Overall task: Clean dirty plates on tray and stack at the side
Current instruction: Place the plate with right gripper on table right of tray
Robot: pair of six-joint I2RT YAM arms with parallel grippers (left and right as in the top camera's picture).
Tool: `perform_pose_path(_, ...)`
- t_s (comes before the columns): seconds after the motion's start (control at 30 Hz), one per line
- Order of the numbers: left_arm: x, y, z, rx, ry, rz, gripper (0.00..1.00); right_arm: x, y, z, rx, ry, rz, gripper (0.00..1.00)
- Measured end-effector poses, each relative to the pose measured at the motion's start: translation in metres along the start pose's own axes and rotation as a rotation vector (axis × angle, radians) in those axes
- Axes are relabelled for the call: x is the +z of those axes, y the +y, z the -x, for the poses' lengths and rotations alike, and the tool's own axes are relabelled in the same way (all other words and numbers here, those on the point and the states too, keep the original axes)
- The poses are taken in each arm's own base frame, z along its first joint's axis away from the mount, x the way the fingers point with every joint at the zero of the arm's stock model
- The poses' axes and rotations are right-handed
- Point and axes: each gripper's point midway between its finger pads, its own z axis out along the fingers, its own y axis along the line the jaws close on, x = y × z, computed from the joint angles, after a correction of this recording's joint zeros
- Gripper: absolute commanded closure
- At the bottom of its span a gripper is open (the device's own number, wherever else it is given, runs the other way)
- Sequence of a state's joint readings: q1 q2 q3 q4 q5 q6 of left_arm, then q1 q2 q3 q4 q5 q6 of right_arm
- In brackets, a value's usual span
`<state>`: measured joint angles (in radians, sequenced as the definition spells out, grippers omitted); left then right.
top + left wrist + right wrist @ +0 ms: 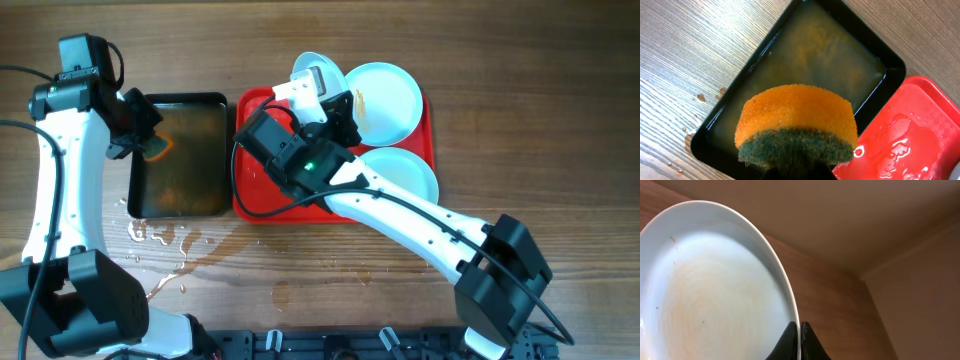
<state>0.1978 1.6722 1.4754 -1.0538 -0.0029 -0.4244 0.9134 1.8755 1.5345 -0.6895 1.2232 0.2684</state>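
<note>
Next, my right gripper sets the pale plate down on the wooden table (482, 145) beside the red tray, away from the black tray.
My right gripper (318, 92) is shut on the rim of a pale plate (312, 70) and holds it tilted over the far edge of the red tray (250, 195). In the right wrist view the fingers (799, 330) pinch that plate's (715, 290) edge, and faint orange smears show on its face. A second plate (390, 100) with an orange-brown streak lies at the tray's far right. A third plate (405, 172) lies at its near right. My left gripper (150, 145) is shut on an orange and green sponge (797, 125) over the black tray.
A black tray (185, 150) of murky water (825, 55) stands left of the red tray (910, 135), which is wet near its corner. Water puddles (160, 240) lie on the wooden table in front of the black tray.
</note>
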Motion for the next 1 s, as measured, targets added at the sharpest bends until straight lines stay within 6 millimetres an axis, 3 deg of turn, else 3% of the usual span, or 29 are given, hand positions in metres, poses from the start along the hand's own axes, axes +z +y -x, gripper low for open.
perform_pose_path(0.1, 0.0, -0.016, -0.001, 0.036, -0.017, -0.023, 0.96, 0.0, -0.005, -0.002, 0.037, 0.019, 0.032, 0.96)
perform_pose_path(0.17, -0.001, -0.032, -0.005, 0.067, -0.03, -0.047, 0.96, -0.001, -0.021, 0.005, 0.107, 0.031, 0.082, 0.96)
perform_pose_path(0.23, -0.002, -0.049, -0.01, 0.093, -0.042, -0.072, 0.96, 0.006, -0.053, 0.006, 0.196, 0.085, 0.17, 0.96)
perform_pose_path(0.3, -0.003, -0.066, -0.017, 0.123, -0.047, -0.094, 0.96, 0.028, -0.096, -0.01, 0.302, 0.192, 0.226, 0.96)
perform_pose_path(0.37, -0.004, -0.081, -0.023, 0.154, -0.056, -0.118, 0.96, 0.058, -0.136, -0.04, 0.395, 0.319, 0.219, 0.96)
perform_pose_path(0.4, -0.006, -0.094, -0.03, 0.182, -0.059, -0.137, 0.96, 0.079, -0.164, -0.066, 0.464, 0.412, 0.193, 0.96)
perform_pose_path(0.47, -0.008, -0.112, -0.041, 0.226, -0.063, -0.163, 0.96, 0.102, -0.189, -0.106, 0.559, 0.554, 0.198, 0.96)
perform_pose_path(0.53, -0.01, -0.126, -0.05, 0.263, -0.066, -0.186, 0.96, 0.13, -0.219, -0.162, 0.722, 0.687, 0.18, 0.96)
perform_pose_path(0.63, -0.005, -0.134, -0.059, 0.289, -0.05, -0.186, 0.96, 0.153, -0.223, -0.229, 0.879, 0.8, 0.169, 0.96)
perform_pose_path(0.7, 0.007, -0.134, -0.063, 0.295, -0.025, -0.167, 0.96, 0.16, -0.212, -0.277, 0.944, 0.871, 0.154, 0.96)
perform_pose_path(0.8, 0.019, -0.133, -0.066, 0.297, -0.001, -0.148, 0.96, 0.167, -0.185, -0.304, 0.981, 0.865, 0.17, 0.92)
perform_pose_path(0.93, 0.02, -0.133, -0.066, 0.297, 0.002, -0.145, 0.96, 0.166, -0.169, -0.321, 0.997, 0.871, 0.175, 0.62)
perform_pose_path(1.0, 0.02, -0.133, -0.066, 0.297, 0.001, -0.146, 0.96, 0.165, -0.167, -0.322, 1.004, 0.874, 0.181, 0.58)
